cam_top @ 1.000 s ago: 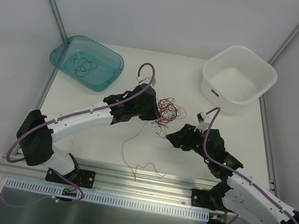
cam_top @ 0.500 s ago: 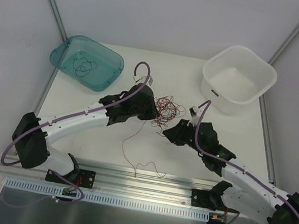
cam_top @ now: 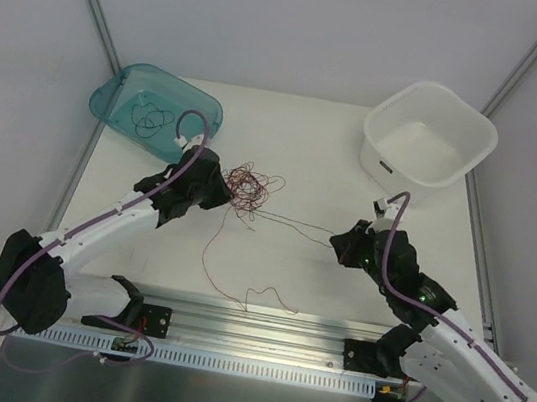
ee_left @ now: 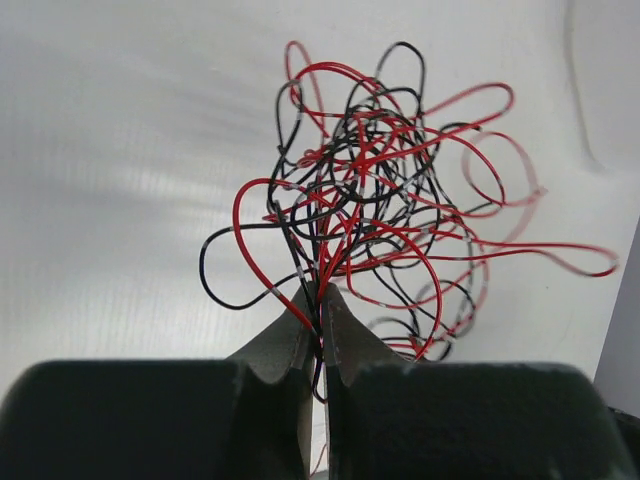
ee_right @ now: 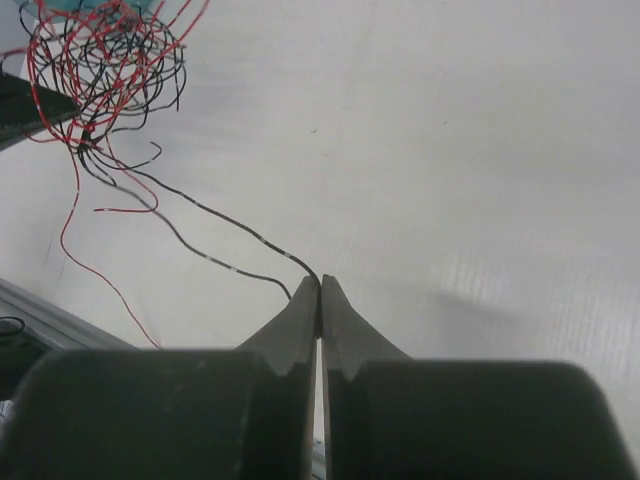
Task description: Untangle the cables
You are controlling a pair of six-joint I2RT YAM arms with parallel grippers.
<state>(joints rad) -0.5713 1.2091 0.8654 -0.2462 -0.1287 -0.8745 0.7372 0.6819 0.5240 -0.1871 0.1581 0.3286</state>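
Observation:
The stretched black cable piece leaves the ball at my left gripper's pinch; it should open to free that piece, then take the ball (cam_top: 250,192) beside it.
The cables (cam_top: 248,186) form a wiry ball of thin red and black strands left of the table's middle. My left gripper (ee_left: 320,297) is shut on several strands at the ball's (ee_left: 375,170) near side. A black strand (cam_top: 295,225) stretches from the ball rightward to my right gripper (cam_top: 336,242), whose tips (ee_right: 320,283) are shut on that strand (ee_right: 220,222). The ball (ee_right: 105,55) shows at the upper left of the right wrist view. A loose red strand (cam_top: 223,265) trails from the ball toward the front rail.
A teal tray (cam_top: 112,95) at the back left holds a black wire coil (cam_top: 149,118). A white tub (cam_top: 427,142) stands at the back right. An aluminium rail (cam_top: 261,316) runs along the table's front edge.
My right gripper closed on a black strand and pulled back to the right. My left gripper carried the ball to the left, so the strand now stretches between them.

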